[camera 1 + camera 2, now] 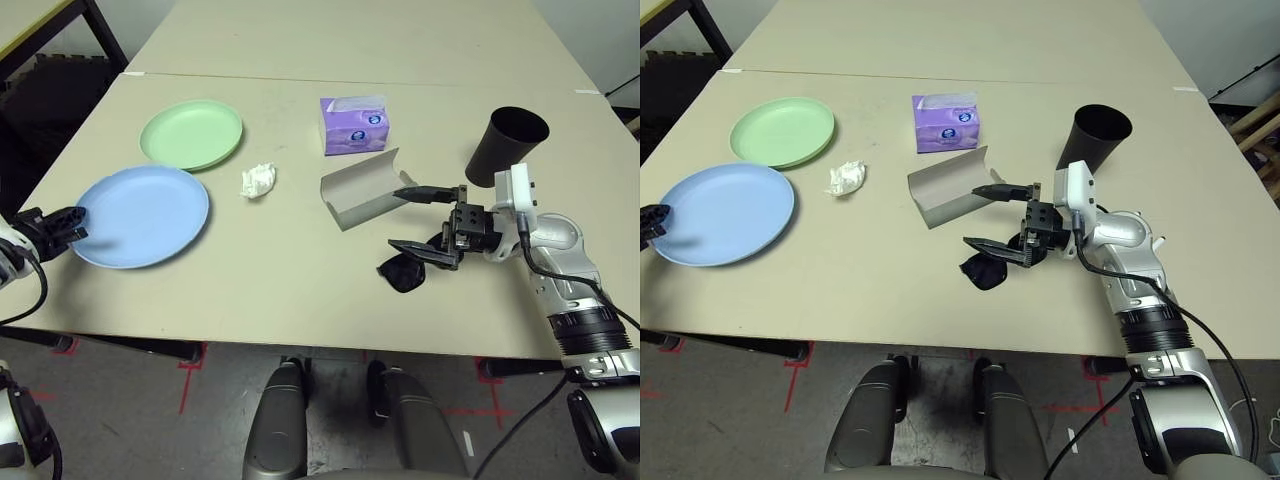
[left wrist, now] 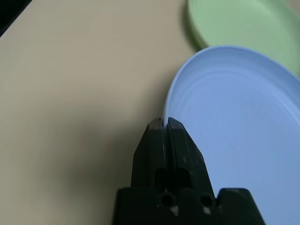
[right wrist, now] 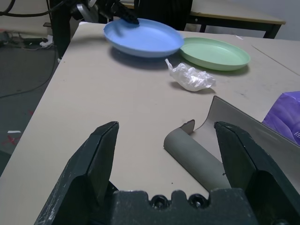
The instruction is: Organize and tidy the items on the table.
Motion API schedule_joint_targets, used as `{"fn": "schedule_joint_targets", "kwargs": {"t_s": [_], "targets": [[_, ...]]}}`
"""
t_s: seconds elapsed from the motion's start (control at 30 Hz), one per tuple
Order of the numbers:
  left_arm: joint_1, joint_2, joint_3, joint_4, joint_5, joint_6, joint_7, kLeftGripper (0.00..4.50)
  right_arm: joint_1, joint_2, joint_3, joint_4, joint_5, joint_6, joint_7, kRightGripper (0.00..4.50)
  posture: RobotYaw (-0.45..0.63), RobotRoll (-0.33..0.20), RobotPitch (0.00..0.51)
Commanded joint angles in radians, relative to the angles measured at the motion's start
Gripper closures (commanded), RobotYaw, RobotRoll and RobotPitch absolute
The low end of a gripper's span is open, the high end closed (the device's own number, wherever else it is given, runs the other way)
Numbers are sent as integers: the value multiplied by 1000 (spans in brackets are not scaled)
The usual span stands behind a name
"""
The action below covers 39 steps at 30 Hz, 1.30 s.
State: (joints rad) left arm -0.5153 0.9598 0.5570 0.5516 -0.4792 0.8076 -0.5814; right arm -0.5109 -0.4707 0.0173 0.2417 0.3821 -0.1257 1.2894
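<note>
The light blue plate will go down on top of the pale green plate (image 1: 192, 133) (image 2: 251, 22), where I need to set it with my left gripper.
My left gripper (image 1: 72, 222) is shut on the near-left rim of the light blue plate (image 1: 145, 215), and its black fingers (image 2: 159, 140) pinch the rim edge. The pale green plate (image 1: 191, 134) lies just behind it. A crumpled white tissue (image 1: 258, 181) sits right of the plates. My right gripper (image 1: 398, 218) stands open at the right end of the open grey glasses case (image 1: 365, 188), with the black sunglasses (image 1: 405, 270) on the table (image 1: 250, 300) just under its lower finger. The purple tissue box (image 1: 353, 125) and the black cup (image 1: 508, 145) stand farther back.
A second beige tabletop (image 1: 350, 40) adjoins the far edge. A dark metal frame (image 1: 100, 30) stands off the far left corner. The table's front edge runs close below both arms.
</note>
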Motion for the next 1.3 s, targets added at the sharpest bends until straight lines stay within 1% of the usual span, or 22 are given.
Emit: {"fn": "schedule_joint_targets", "kwargs": {"t_s": [0.03,0.2,0.4,0.47,0.63,0.8,0.9,1.0,1.3], "targets": [[-10,15,-1,-20,-11,43,-4,4478,3,-1,7,0,0,-2,-1,0,194,0,203],[-94,24,-17,60,11,15,13,4478,-3,0,8,3,-1,-1,-1,0,198,0,203],[-267,-5,-82,211,69,-89,44,4478,-9,-2,10,6,0,-1,0,0,194,0,202],[-332,-32,-100,269,91,-149,79,4478,-9,-3,10,5,0,1,0,0,198,0,202],[-498,-142,-154,424,148,-310,149,4478,-12,2,15,3,-1,2,-4,0,199,0,202],[-613,-215,-183,582,197,-440,206,4478,-13,3,17,-4,-1,7,-8,0,182,0,205],[-654,-234,-190,647,220,-505,252,4478,0,-3,14,-25,2,14,-14,0,168,0,206],[-676,-240,-188,682,232,-539,273,4478,10,-7,12,-41,3,20,-21,0,161,0,206],[-698,-251,-173,718,245,-621,358,4478,24,-10,13,-62,3,32,-37,0,159,0,209]]}}
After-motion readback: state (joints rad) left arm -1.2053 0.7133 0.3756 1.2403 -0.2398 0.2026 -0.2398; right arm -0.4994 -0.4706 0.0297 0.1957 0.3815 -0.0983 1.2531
